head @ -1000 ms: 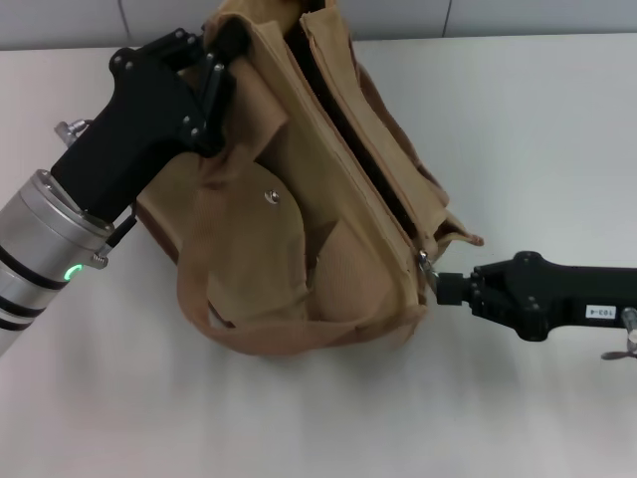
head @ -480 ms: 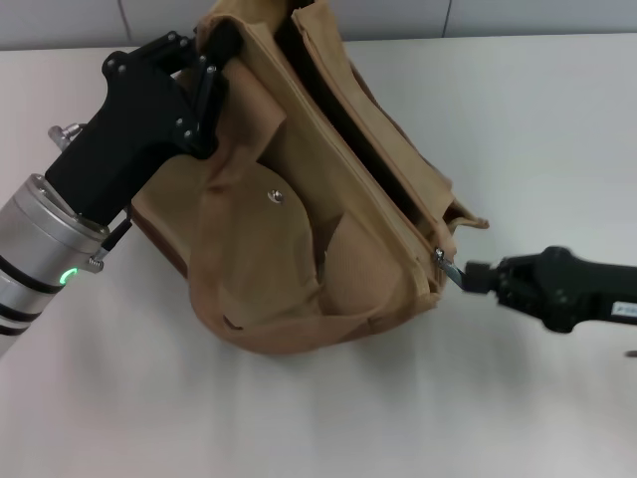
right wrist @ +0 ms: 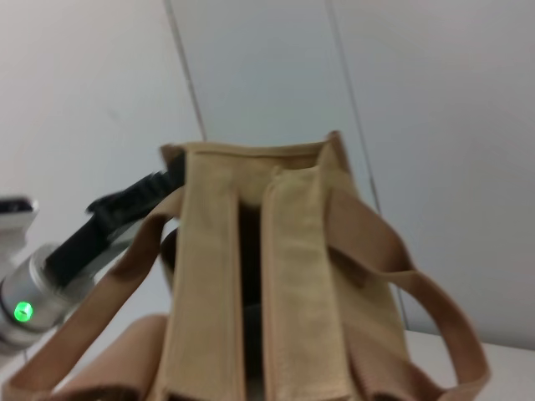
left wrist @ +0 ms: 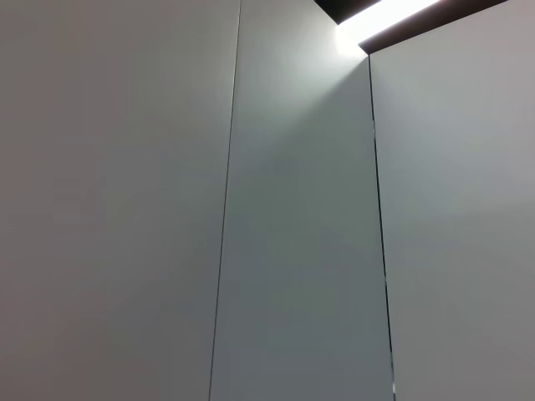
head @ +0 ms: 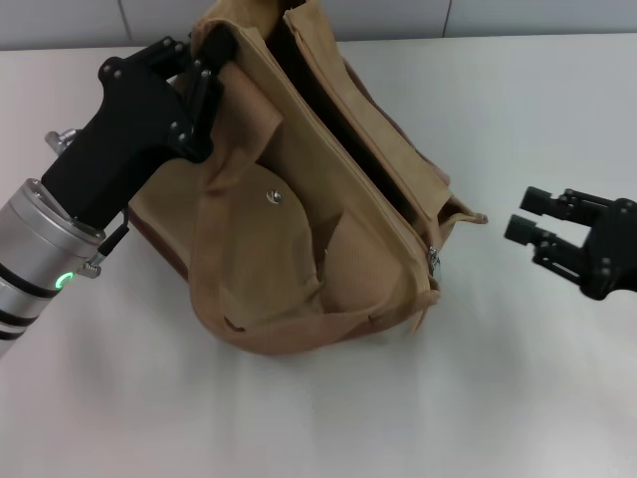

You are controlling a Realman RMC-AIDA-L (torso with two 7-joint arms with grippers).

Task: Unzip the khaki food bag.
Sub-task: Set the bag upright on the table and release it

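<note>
The khaki food bag sits at a slant with its zipper gaping open, so I should grip the fabric tab (head: 466, 214) above the silver pull with my right gripper and swing the bag straight.
The khaki bag (head: 299, 269) lies tilted on the white table (head: 518, 110). Its top zipper gapes open along the whole length, and the silver pull (head: 434, 261) hangs at the near right end. My left gripper (head: 206, 62) is shut on the bag's far top end. My right gripper (head: 525, 215) is open and empty, a short way right of the pull and clear of the bag. The right wrist view shows the bag (right wrist: 251, 292) end-on with the dark opening between its two top flaps. The left wrist view shows only wall panels.
The front pocket with its silver snap (head: 273, 197) faces up, and a webbing handle (head: 299, 334) loops along the bag's near side. My left arm (right wrist: 75, 251) shows behind the bag in the right wrist view. A grey wall (head: 498, 15) runs behind the table.
My right gripper let go of the zipper pull, opened and drew back to the right. The bag's near right end settled slightly. The left gripper kept its hold.
</note>
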